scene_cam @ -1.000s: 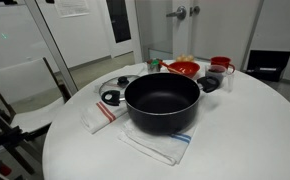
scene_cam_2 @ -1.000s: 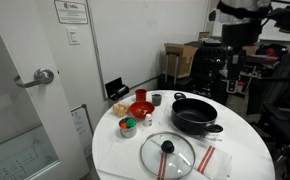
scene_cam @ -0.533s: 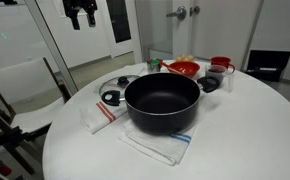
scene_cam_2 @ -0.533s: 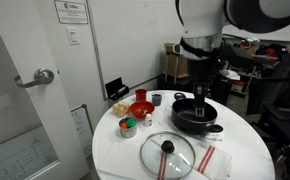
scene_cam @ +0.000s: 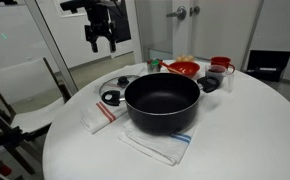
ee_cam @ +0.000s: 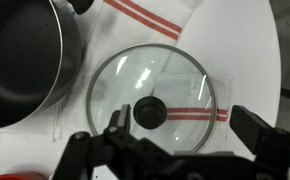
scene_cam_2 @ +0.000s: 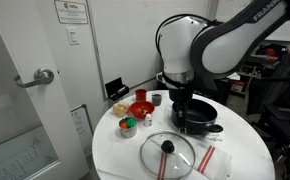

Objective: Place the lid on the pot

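Observation:
My gripper is to move down next to the black knob (scene_cam: pixel 123 80) (ee_cam: pixel 150 112) of the clear glass lid beside the pot and close there.
The large black pot (scene_cam: pixel 162 100) stands on a striped towel in the middle of the round white table; in an exterior view the arm partly hides it (scene_cam_2: pixel 199 116), and its rim shows at the wrist view's upper left (ee_cam: pixel 30 50). The clear glass lid with a black knob lies flat on the table beside the pot (scene_cam_2: pixel 167 153), behind it in an exterior view (scene_cam: pixel 123 80). My gripper (scene_cam: pixel 102 43) hangs well above the table, open and empty (scene_cam_2: pixel 177 100). In the wrist view the lid (ee_cam: pixel 175 85) lies below the gripper (ee_cam: pixel 185 125), between the spread fingers.
A red-striped towel (scene_cam: pixel 100 115) lies partly under the lid. A red bowl (scene_cam: pixel 183 68), a red mug (scene_cam: pixel 221 64) and small cans (scene_cam_2: pixel 128 126) stand at the table's far side. A chair (scene_cam: pixel 25 85) stands beside the table.
The arm has swung into both exterior views and come down over the table, above the lid. The pot, lid and other things have not moved.

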`<state>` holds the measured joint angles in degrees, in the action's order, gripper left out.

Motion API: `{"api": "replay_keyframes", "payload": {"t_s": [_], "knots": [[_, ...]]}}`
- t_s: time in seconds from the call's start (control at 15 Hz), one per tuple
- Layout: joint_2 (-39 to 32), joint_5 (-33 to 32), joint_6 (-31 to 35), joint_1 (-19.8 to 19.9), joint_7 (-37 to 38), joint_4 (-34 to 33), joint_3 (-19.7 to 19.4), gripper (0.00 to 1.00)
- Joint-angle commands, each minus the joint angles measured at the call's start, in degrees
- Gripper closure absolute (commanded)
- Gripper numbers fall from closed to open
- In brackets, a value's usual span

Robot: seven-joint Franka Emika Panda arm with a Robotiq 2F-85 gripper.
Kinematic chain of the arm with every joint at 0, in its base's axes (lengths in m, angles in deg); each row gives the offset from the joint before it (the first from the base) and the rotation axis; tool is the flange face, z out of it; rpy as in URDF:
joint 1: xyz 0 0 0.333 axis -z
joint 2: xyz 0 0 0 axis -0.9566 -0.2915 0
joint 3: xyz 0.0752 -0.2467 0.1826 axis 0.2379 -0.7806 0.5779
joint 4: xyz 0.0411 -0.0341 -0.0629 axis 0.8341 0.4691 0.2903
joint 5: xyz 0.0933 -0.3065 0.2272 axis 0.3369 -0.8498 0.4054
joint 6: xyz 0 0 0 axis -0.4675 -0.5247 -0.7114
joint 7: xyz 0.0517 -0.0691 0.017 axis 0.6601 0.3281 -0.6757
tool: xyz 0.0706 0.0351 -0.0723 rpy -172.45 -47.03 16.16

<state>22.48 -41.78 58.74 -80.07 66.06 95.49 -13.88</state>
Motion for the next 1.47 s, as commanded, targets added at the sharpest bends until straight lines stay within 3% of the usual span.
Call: {"api": "replay_keyframes", "payload": {"t_s": [0.0, 0.6, 1.4], "knots": [[-6.65, 0.07, 2.18, 0.23, -4.74, -5.30, -0.64, 0.00], [-17.99, -0.59, 2.97, 0.28, -11.70, -14.60, -0.69, 0.00], [-28.09, -0.57, 1.86, 0.58, -15.45, -25.92, -0.96, 0.00]]}}
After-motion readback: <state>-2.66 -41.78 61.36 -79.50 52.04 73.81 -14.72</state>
